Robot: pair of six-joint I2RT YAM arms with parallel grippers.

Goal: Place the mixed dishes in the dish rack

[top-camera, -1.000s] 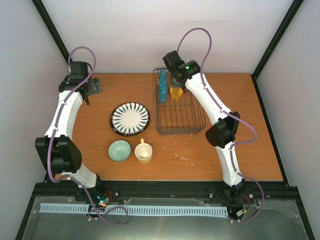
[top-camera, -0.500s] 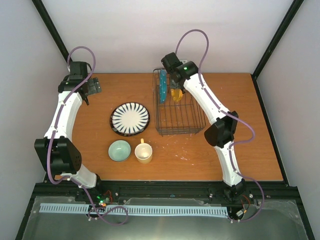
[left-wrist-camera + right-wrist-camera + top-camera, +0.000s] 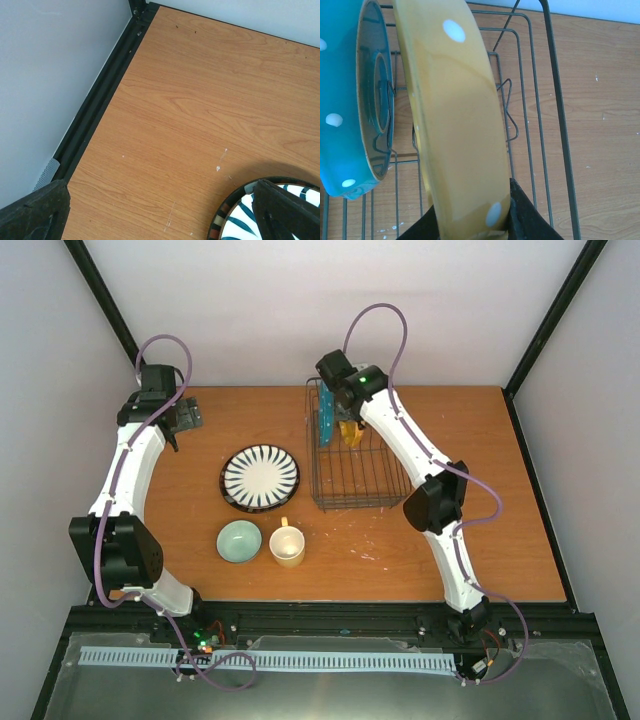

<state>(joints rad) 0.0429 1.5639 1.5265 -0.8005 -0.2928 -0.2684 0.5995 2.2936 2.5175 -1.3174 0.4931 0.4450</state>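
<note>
I grip the rim (image 3: 225, 480) of the white striped plate next with my left gripper, at the side farthest from the dish rack.
My right gripper (image 3: 349, 418) is shut on the rim of the yellow-orange plate (image 3: 455, 125), held upright on edge inside the dark wire dish rack (image 3: 392, 480) at its far end. The teal dotted plate (image 3: 350, 100) stands on edge just left of it in the rack; it also shows in the top view (image 3: 325, 415). The white plate with dark radial stripes (image 3: 260, 478) lies flat on a larger dark-rimmed plate on the table. The mint-green bowl (image 3: 239, 541) and the cream-yellow mug (image 3: 287, 544) sit in front of it. My left gripper (image 3: 187, 416) is open and empty at the far left; the striped plate's rim (image 3: 240, 215) shows in its view.
The rack's wire wall (image 3: 555, 100) runs close on the right of the yellow plate. A black frame post (image 3: 100, 95) borders the table's left edge beside the white wall.
My right arm has shifted slightly left and down, lowering the yellow plate in the rack. The left arm has not moved.
</note>
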